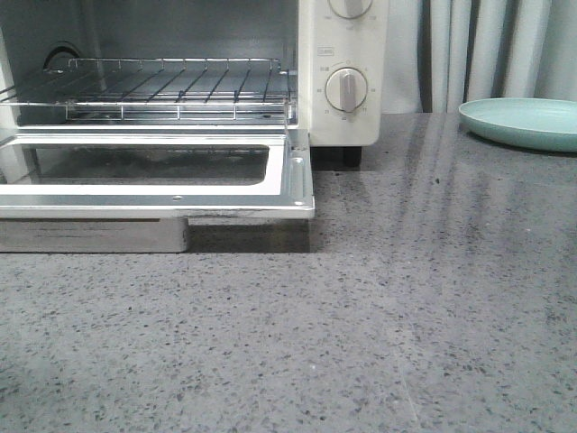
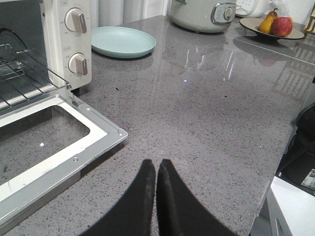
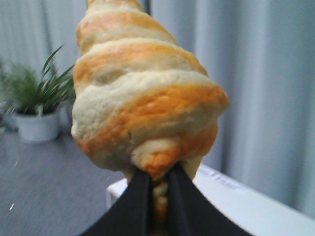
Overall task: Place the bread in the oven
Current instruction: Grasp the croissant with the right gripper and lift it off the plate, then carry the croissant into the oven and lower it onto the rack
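Note:
I will release the bread from my right gripper on the middle of the oven's bare wire rack (image 1: 155, 65), above the glass door that is folded down.
The bread (image 3: 142, 98), a golden-orange crescent roll with cream stripes, fills the right wrist view, with my right gripper (image 3: 159, 172) shut on its lower end and holding it up in the air. A cream-white top of the oven (image 3: 236, 196) shows behind it. The oven (image 1: 347, 72) stands at the back left in the front view, its glass door (image 1: 297, 180) folded down flat and its wire rack (image 1: 162, 86) bare. My left gripper (image 2: 156, 164) is shut with nothing in it, up in front of the oven (image 2: 115, 132). Neither gripper shows in the front view.
A pale green plate (image 1: 523, 122) sits at the back right, also seen next to the oven's dial knobs (image 2: 78, 64). A rice cooker (image 2: 202, 14) and a fruit dish (image 2: 275, 27) stand farther along the counter. A potted plant (image 3: 37, 103) and curtains lie behind.

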Controlling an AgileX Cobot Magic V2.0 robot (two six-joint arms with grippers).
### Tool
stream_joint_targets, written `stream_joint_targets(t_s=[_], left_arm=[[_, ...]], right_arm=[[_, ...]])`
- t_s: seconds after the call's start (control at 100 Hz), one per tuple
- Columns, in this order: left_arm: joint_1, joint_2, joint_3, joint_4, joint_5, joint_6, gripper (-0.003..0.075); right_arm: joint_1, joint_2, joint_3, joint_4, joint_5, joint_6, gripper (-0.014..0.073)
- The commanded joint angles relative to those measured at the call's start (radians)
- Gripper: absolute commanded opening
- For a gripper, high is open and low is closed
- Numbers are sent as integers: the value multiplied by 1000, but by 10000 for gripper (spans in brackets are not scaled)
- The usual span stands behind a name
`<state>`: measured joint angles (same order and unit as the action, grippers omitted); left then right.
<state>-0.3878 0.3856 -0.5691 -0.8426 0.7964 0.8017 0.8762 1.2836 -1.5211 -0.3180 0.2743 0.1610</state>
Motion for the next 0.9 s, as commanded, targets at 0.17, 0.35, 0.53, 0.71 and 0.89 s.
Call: stream_joint_targets(t_s=[0.17, 0.35, 0.53, 0.71, 0.89], left_arm=[[0, -5, -27, -68, -43, -2, -22], [0, -50, -27, -83, -44, -2, -22], [0, -74, -27, -83, -44, -2, -22], [0, -74, -27, -83, -44, -2, -22], [0, -74, -27, -81, -44, -2, -22]], right_arm=[[97, 171, -24, -61, 166, -5, -69], [37, 296, -24, -59, 129, 6, -69], [-31, 382, -24, -36, 70, 7, -69], [-83, 416, -24, -36, 35, 7, -69], [-114, 433, -24, -36, 32, 7, -31]])
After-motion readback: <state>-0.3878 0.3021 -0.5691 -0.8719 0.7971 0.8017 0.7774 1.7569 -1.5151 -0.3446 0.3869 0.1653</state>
